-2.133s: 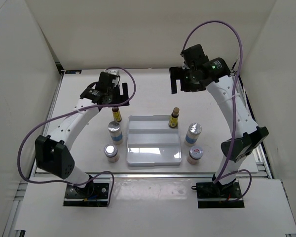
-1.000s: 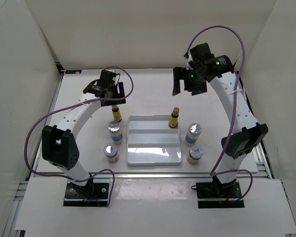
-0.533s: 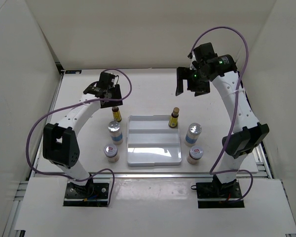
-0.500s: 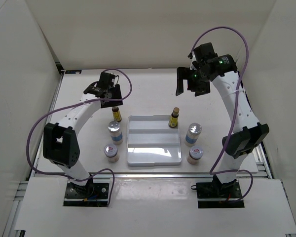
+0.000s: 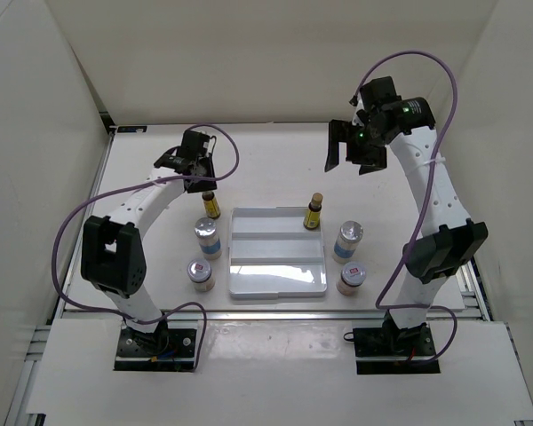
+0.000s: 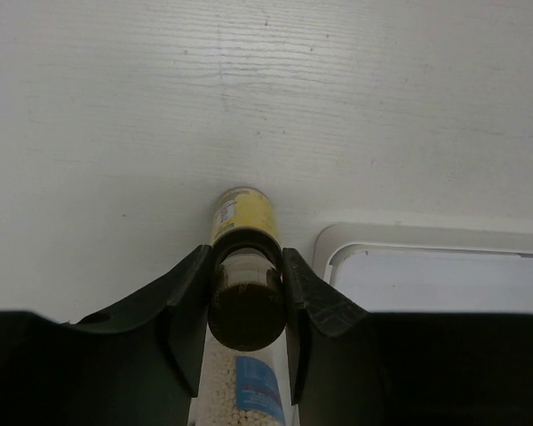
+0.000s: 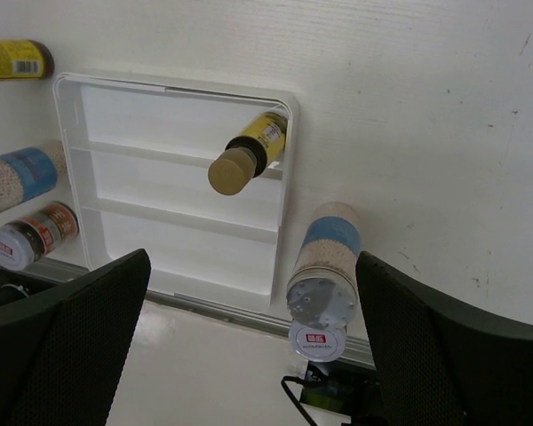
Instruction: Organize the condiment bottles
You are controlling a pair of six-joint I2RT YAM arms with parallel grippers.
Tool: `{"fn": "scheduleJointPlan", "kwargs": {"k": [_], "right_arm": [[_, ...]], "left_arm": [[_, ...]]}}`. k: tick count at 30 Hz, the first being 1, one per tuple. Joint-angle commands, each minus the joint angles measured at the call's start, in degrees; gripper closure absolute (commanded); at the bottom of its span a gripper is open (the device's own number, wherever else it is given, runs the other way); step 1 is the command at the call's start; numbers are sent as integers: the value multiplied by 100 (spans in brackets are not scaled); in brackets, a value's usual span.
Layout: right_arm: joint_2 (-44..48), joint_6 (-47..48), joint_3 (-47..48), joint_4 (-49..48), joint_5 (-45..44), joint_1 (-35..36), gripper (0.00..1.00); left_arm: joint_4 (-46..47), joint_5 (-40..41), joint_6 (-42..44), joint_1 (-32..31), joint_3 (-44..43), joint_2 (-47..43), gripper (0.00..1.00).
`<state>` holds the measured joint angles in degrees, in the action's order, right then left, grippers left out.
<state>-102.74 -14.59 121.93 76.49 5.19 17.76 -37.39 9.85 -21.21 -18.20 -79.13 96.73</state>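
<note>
Next, my left gripper sets the amber bottle down on the tray's back step [image 5: 246,227] [image 6: 393,271], across from the other amber bottle.
My left gripper [image 5: 204,184] [image 6: 245,288] is shut on the dark cap of a slim amber bottle [image 5: 210,207] [image 6: 245,217] that stands on the table left of the white stepped tray [image 5: 275,277]. The other amber bottle [image 5: 314,211] [image 7: 249,153] stands on the tray's back step. A blue-labelled bottle [image 5: 207,238] [image 6: 253,390] and a short jar [image 5: 200,273] stand left of the tray. Another blue-labelled bottle [image 5: 347,241] [image 7: 327,257] and short jar [image 5: 352,280] [image 7: 317,340] stand to its right. My right gripper [image 5: 355,153] [image 7: 249,355] hangs open, high above the back right, holding nothing.
White walls enclose the table on three sides. The tray's corner [image 6: 409,266] lies just right of my left fingers. Both arm bases sit at the near edge, with purple cables looping over each arm.
My left jaws have closed onto the amber bottle's cap. The right arm has drifted a little to the right, still open.
</note>
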Motion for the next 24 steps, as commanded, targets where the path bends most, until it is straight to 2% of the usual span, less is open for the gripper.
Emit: {"fn": "scheduleJointPlan", "kwargs": {"k": [1, 7, 12, 17, 21, 24], "right_arm": [[219, 9, -125, 6, 193, -53, 0], [272, 9, -371, -46, 316, -53, 0], [325, 9, -556, -160, 369, -53, 0], [377, -44, -670, -161, 316, -53, 0], [377, -97, -723, -161, 264, -53, 0], [439, -97, -723, -161, 210, -53, 0]], "left_arm": [[-172, 236, 65, 0, -321, -320, 89], [-480, 571, 65, 0, -1481, -523, 89], [-480, 448, 276, -561, -1921, -576, 89], [-480, 211, 22, -1273, -1580, -629, 89], [-480, -175, -164, -1572, -1246, -690, 89], [-480, -176, -278, -1714, -1008, -690, 89]]}}
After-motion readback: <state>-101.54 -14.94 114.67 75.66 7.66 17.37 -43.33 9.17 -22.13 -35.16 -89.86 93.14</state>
